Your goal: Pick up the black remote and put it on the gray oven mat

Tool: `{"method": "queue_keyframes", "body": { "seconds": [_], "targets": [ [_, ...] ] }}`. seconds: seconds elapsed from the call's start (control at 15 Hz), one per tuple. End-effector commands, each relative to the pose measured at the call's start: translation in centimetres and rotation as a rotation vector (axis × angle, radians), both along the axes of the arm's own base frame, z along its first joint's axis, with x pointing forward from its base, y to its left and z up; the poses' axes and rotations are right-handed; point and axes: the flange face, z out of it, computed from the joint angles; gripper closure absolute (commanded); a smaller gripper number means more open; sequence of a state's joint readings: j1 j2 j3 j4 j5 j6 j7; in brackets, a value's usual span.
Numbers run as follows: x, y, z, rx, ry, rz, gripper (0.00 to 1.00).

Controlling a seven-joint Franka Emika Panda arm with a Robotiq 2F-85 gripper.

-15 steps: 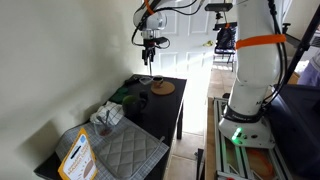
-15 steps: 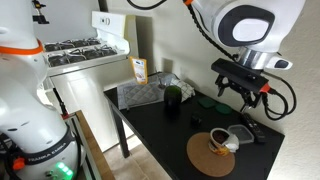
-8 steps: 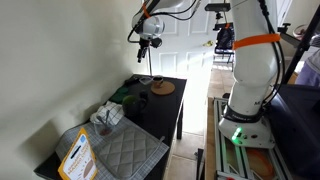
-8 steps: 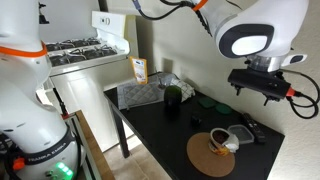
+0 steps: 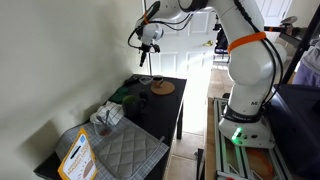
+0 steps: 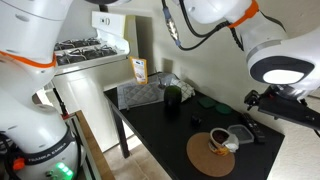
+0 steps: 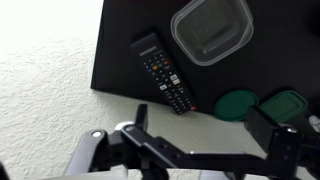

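The gripper of mine should next move down to the middle of the black remote (image 5: 138, 77) (image 7: 166, 75), next to the clear container, and close there.
The black remote (image 7: 165, 72) lies flat near the edge of the black table (image 7: 125, 30). It also shows at the table's far end in both exterior views (image 6: 250, 131) (image 5: 145, 78). My gripper (image 7: 205, 130) is open and empty, with its fingers (image 7: 140, 118) spread wide. It hangs above that end of the table in both exterior views (image 5: 143, 55) (image 6: 268, 100), near the remote. The gray oven mat (image 5: 125, 152) lies quilted and flat at the opposite end of the table, also seen in an exterior view (image 6: 140, 95).
A round brown disc (image 6: 215, 155) with a small cup (image 6: 220, 140) sits near the remote. A clear container (image 7: 210, 32) and green lids (image 7: 238, 104) lie beside it. A dark green lump (image 6: 172, 96) sits mid-table, an orange-edged pouch (image 5: 75, 155) by the mat, and a stove (image 6: 85, 50) behind.
My gripper has moved down and toward the remote at the table's end, and tilted. It stays open and empty. The remote has not moved.
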State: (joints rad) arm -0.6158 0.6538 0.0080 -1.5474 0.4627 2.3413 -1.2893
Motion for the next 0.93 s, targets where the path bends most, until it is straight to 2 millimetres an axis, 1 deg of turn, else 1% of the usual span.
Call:
{"method": "queue_keyframes", "body": {
  "seconds": [0.0,0.07,0.13,0.2,0.47,0.67,0.87],
  "targets": [
    [0.3,-0.4,-0.3,0.002,-0.001,0.001,0.0],
    [0.5,-0.4,-0.4,0.004,-0.002,0.003,0.0],
    [0.9,-0.3,-1.4,-0.01,-0.003,-0.035,0.0],
    [1.0,-0.4,-2.0,-0.018,0.006,-0.052,0.0],
    [1.7,-1.1,-5.6,-0.052,0.003,-0.105,0.0],
    [2.4,-1.0,-8.0,-0.058,-0.005,-0.134,0.0],
    [3.6,-0.7,-8.9,-0.051,-0.039,-0.158,0.0]
  ]
}}
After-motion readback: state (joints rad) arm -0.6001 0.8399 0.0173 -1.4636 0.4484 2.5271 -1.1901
